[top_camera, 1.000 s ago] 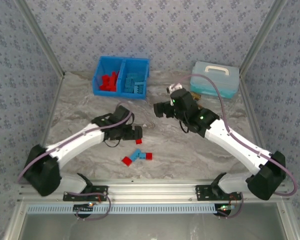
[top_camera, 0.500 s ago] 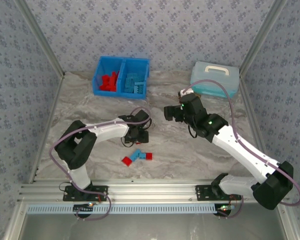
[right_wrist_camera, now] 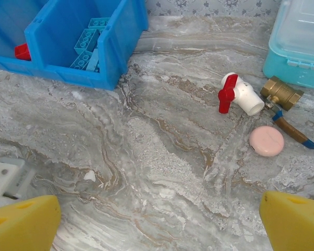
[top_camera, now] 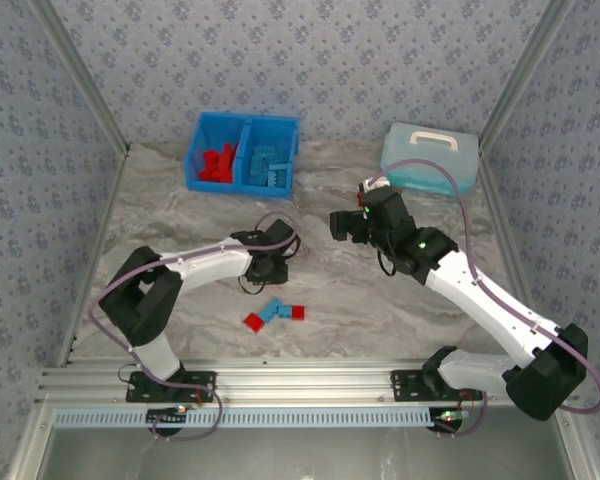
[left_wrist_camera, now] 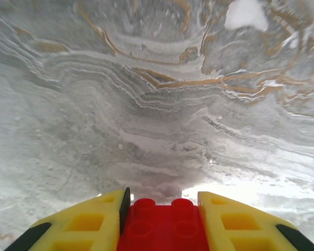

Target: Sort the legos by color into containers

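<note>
Next, my left gripper drops the red lego among the red legos near the blue bin's front side (top_camera: 213, 176).
My left gripper (left_wrist_camera: 162, 194) is shut on a red lego (left_wrist_camera: 162, 227), its yellow fingers (left_wrist_camera: 94, 222) pressed against both sides just above the marble table. From above, the left gripper (top_camera: 270, 267) sits mid-table, a little beyond four loose legos: two red (top_camera: 253, 322) and two light blue (top_camera: 275, 311). The blue bin (top_camera: 242, 182) at the back left holds red legos (top_camera: 217, 162) in its left container and light blue ones (top_camera: 270, 165) in its right container. My right gripper (top_camera: 338, 225) hovers open over bare table, nothing between its fingers (right_wrist_camera: 23, 225).
A pale teal lidded box (top_camera: 429, 157) stands at the back right. In front of it lie a red-handled white valve (right_wrist_camera: 238, 94), a brass fitting (right_wrist_camera: 281, 93) and a pink disc (right_wrist_camera: 266, 140). Patterned walls close in the table on three sides.
The left gripper has closed on the red lego. The left arm folded in at the elbow. The right gripper drew back to the right, then held still.
</note>
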{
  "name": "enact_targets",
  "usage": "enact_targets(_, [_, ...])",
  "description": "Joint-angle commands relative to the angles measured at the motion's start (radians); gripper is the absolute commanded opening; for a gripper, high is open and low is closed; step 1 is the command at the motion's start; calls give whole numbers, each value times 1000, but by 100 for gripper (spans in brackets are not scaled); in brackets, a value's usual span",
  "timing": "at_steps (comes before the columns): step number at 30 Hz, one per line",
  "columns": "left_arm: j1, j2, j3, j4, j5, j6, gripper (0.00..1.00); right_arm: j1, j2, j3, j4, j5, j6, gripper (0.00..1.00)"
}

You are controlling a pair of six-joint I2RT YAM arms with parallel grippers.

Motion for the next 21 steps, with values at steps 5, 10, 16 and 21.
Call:
enact_targets(5, [85,-107,194,-51,-165,211,24,-5,-44,11,-31,17,36,100])
enact_targets(10, [267,-15,370,-16,-179,344,24,-3,-64,11,-46,23,54,100])
enact_targets(16, [464,224,694,-30,-133,437,24,-1,-114,14,-78,42,47,100])
enact_targets(21, [564,510,1044,-136,-79,411,24,2,-163,11,-99,51,54,100])
